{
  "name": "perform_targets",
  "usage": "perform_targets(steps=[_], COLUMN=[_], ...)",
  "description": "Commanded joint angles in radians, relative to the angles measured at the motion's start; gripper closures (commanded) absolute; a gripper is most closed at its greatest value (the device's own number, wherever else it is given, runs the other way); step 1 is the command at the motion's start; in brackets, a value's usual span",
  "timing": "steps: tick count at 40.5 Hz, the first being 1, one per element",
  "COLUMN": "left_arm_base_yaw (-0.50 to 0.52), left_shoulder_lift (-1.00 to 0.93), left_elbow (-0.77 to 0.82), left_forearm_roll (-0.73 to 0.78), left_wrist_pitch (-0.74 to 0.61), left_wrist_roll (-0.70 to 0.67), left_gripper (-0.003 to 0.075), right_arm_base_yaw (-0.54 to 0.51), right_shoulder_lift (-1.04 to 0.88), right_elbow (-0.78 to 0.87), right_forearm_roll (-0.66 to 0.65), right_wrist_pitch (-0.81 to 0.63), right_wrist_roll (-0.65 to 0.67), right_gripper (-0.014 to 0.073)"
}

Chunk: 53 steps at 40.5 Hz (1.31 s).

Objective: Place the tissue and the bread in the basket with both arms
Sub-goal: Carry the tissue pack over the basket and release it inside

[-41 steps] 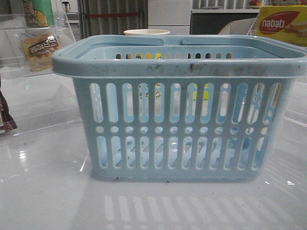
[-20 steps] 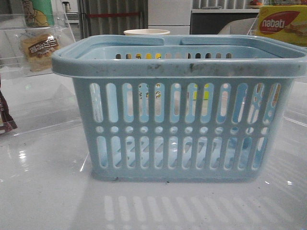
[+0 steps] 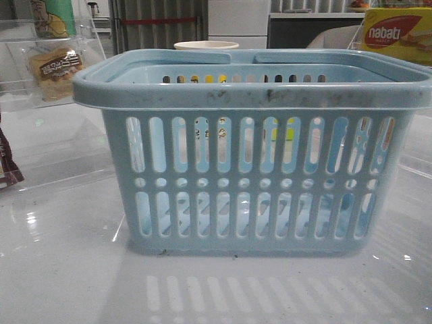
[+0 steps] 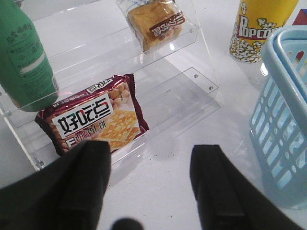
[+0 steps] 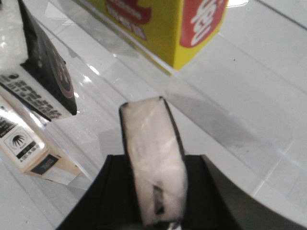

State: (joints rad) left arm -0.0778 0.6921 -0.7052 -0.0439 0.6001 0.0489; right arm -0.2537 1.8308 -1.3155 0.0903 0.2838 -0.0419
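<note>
Next, my right gripper lets go of the tissue high above the light blue basket's bottom (image 3: pixel 295 210), in the half closer to the nabati box.
The light blue basket (image 3: pixel 253 162) fills the middle of the front view; its slotted wall (image 4: pixel 283 139) also shows in the left wrist view. The bread (image 4: pixel 156 21), tan in a clear wrapper with a dark label, rests on the upper step of a clear shelf, also seen in the front view (image 3: pixel 55 69). My left gripper (image 4: pixel 151 158) is open over bare table, well short of the bread. My right gripper (image 5: pixel 154 191) is shut on the tissue (image 5: pixel 153 153), a white pack with dark edges that sticks out between the fingers. Neither gripper shows in the front view.
A dark red cracker packet (image 4: pixel 96 120) lies on the clear shelf's lower step beside a green bottle (image 4: pixel 24 57). A yellow popcorn cup (image 4: pixel 256 26) stands near the basket. A yellow-red nabati box (image 5: pixel 163 24), a black pack (image 5: pixel 45 67) and a cream box (image 5: pixel 29 148) sit on the right shelf.
</note>
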Motion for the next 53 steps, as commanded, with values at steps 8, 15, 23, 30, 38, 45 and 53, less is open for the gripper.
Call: perform_targets(steps=[8, 15, 23, 30, 38, 45, 53], left_arm_base_yaw=[-0.008, -0.008, -0.008, -0.008, -0.008, -0.008, -0.008], left_shoulder_lift=[0.005, 0.005, 0.005, 0.005, 0.005, 0.005, 0.005], left_elbow=[-0.029, -0.029, -0.029, -0.029, -0.029, -0.029, -0.029], left_forearm_roll=[-0.011, -0.011, -0.011, -0.011, -0.011, -0.011, -0.011], left_wrist_pitch=[-0.07, -0.07, -0.07, -0.07, -0.07, -0.07, -0.07], left_wrist_roll=[-0.001, -0.001, -0.001, -0.001, -0.001, -0.001, -0.001], left_gripper=[0.0277, 0.0277, 0.0277, 0.0277, 0.0277, 0.0277, 0.0277], right_arm_base_yaw=[-0.003, 0.0, 0.071, 0.207, 0.401, 0.54, 0.613], right_shoulder_lift=[-0.091, -0.174, -0.309, -0.432, -0.505, -0.495, -0.442], right_elbow=[-0.038, -0.038, -0.038, -0.038, -0.038, -0.038, -0.037], right_forearm_roll=[0.091, 0.134, 0.134, 0.134, 0.134, 0.134, 0.134], right_wrist_pitch=[-0.058, -0.028, 0.066, 0.13, 0.235, 0.343, 0.425], right_wrist_roll=[-0.002, -0.002, -0.01, -0.07, -0.155, -0.158, -0.158], right_gripper=[0.0371, 0.0371, 0.0371, 0.0371, 0.0371, 0.0371, 0.0371])
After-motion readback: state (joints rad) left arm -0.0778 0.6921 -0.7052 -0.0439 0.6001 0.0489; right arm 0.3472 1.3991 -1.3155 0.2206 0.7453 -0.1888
